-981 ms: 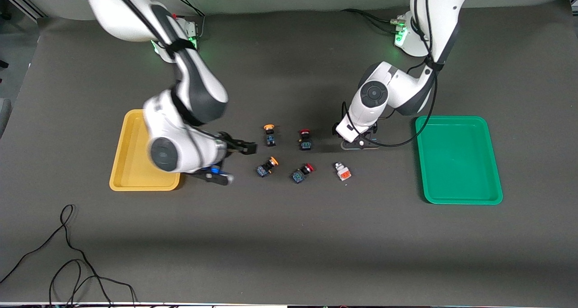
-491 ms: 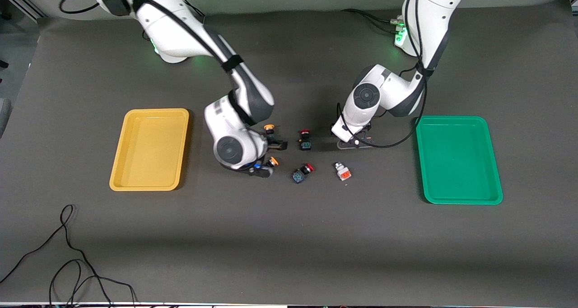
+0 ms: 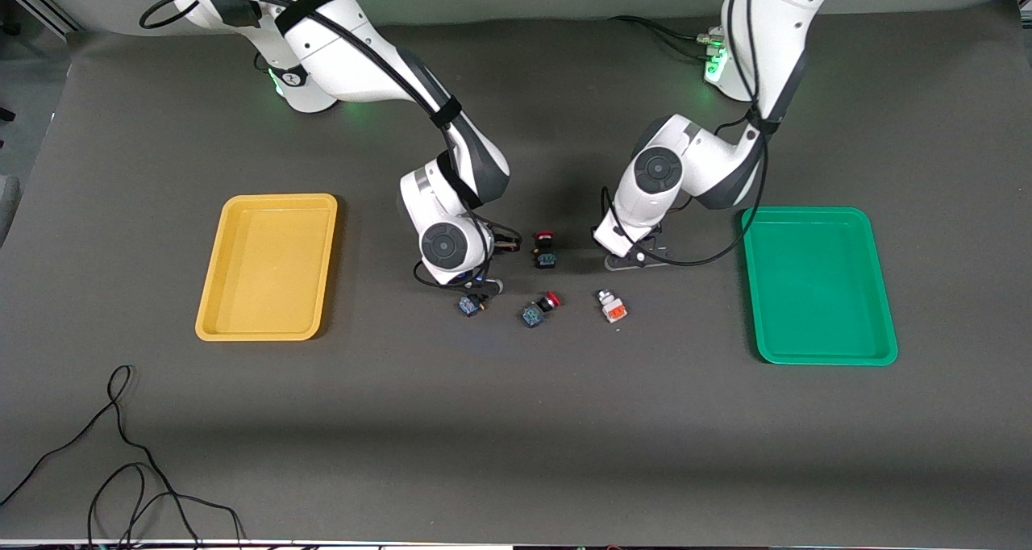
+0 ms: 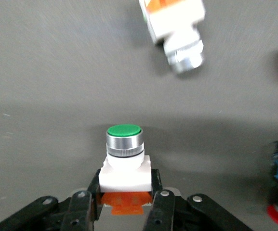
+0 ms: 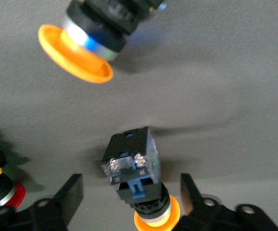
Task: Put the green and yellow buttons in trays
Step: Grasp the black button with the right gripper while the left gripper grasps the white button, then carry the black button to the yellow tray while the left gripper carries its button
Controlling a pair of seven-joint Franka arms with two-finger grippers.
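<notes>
Next, I release the green-capped switch from my left gripper in the green tray (image 3: 787, 285), toward the side that faces the other switches.
My left gripper (image 3: 637, 253) (image 4: 125, 183) is shut on a white-bodied switch (image 4: 124, 163) with a green cap and an orange block, low at the table beside the green tray (image 3: 818, 356). A second white switch (image 3: 613, 308) (image 4: 175, 29) lies nearer the front camera. My right gripper (image 3: 493, 266) (image 5: 131, 192) is open, its fingers on either side of a yellow-capped black-and-blue switch (image 5: 134, 168). The other yellow-capped switch (image 5: 90, 33) lies close by. In the front view one of them (image 3: 470, 304) shows partly under the right hand. The yellow tray (image 3: 266, 328) holds nothing.
Two red-capped black-and-blue switches (image 3: 545, 249) (image 3: 538, 308) lie between the two grippers. A black cable (image 3: 121, 453) coils near the front edge at the right arm's end. The green tray holds nothing.
My right arm swung from beside the yellow tray to over the yellow-capped switches, hiding one of them in the front view. My left gripper barely moved.
</notes>
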